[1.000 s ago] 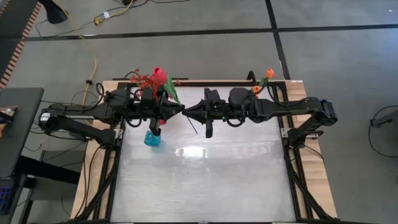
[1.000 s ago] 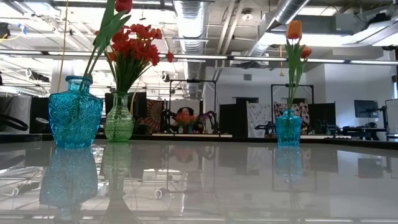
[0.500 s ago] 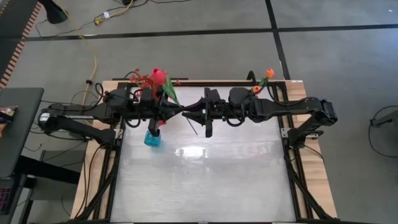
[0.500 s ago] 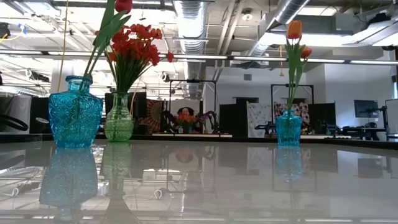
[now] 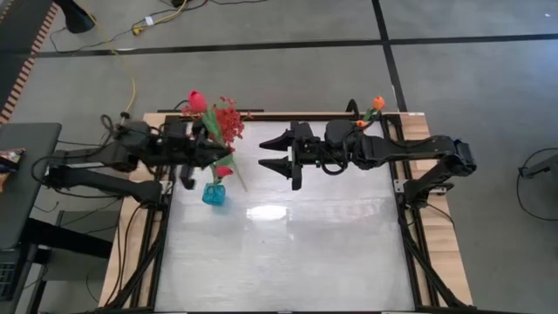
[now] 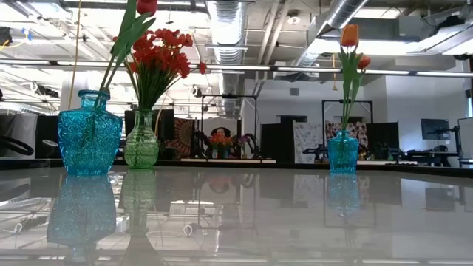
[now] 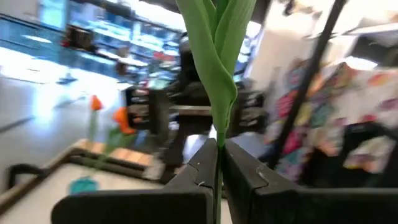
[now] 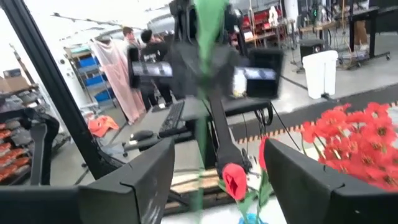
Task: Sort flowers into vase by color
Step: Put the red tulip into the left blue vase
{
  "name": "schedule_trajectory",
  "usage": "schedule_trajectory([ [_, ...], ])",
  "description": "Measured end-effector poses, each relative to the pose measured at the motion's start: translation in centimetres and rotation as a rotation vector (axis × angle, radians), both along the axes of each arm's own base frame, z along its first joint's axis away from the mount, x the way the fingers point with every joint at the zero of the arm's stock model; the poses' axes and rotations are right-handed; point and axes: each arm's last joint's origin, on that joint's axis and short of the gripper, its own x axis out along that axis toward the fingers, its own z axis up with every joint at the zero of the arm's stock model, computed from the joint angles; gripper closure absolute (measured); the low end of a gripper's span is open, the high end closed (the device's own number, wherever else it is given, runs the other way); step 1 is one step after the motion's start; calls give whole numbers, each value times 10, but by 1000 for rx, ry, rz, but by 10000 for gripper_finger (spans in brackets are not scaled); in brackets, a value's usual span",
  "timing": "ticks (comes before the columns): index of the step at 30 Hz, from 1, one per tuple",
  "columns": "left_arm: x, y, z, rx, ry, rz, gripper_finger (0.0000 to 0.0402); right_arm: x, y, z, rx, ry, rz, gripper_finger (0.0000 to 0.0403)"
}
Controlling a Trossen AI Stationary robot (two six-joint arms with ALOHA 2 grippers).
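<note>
My left gripper is going to release the red tulip flower inside the large blue vase (image 5: 213, 191), next to the two other red tulips.
My left gripper (image 5: 225, 160) (image 7: 218, 149) is shut on a red tulip flower, whose bud (image 5: 197, 100) and green leaves (image 7: 217, 56) rise above it. My right gripper (image 5: 266, 153) (image 8: 214, 180) stands open a short way to its right, with nothing between its fingers. Below, a large blue vase (image 6: 89, 133) holds two red tulips (image 5: 224, 172). A green vase (image 6: 140, 140) holds the red spray (image 6: 159, 52). Far right, a small blue vase (image 6: 342, 151) holds orange tulips (image 6: 349, 35). Neither gripper shows in the low view. My left gripper pinches the flower's thin green stem (image 7: 217, 165) between its two fingers, just below the leaves. The fingers reach in level from the table's left and lie across the stem. The flower is lifted clear, bud upward, and its lower stem end (image 5: 237, 180) hangs below the fingers.
The white table top (image 5: 288, 253) spreads toward the near edge inside a wooden border (image 5: 440, 235). All three vases stand in the table's far half. People (image 8: 140, 56) and furniture show in the room beyond.
My right gripper has opened wide and let go of the stem, staying in place. My left gripper, still shut on the flower, has drawn back toward the table's left edge. The flower has moved with it, still upright and clear of the vases.
</note>
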Motion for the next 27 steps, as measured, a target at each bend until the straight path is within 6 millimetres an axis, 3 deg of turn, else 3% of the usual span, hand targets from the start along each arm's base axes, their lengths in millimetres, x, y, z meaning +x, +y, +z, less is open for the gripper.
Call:
schedule_trajectory([
  [5,-28,-5,1,-23,26,-155,401,-1,0,-1,0,21,0,127],
  [9,-47,-6,-11,-51,170,-161,401,-1,1,-2,7,31,5,127],
  [15,-76,-2,-31,-66,363,5,401,-2,11,-6,9,71,31,126],
  [19,-90,1,-35,-22,395,125,401,-2,18,-9,9,103,50,126],
  [23,-96,5,-36,-13,388,250,401,-2,22,-12,27,134,63,126],
  [27,-88,6,-47,-9,403,281,401,-3,23,-15,28,168,65,126],
])
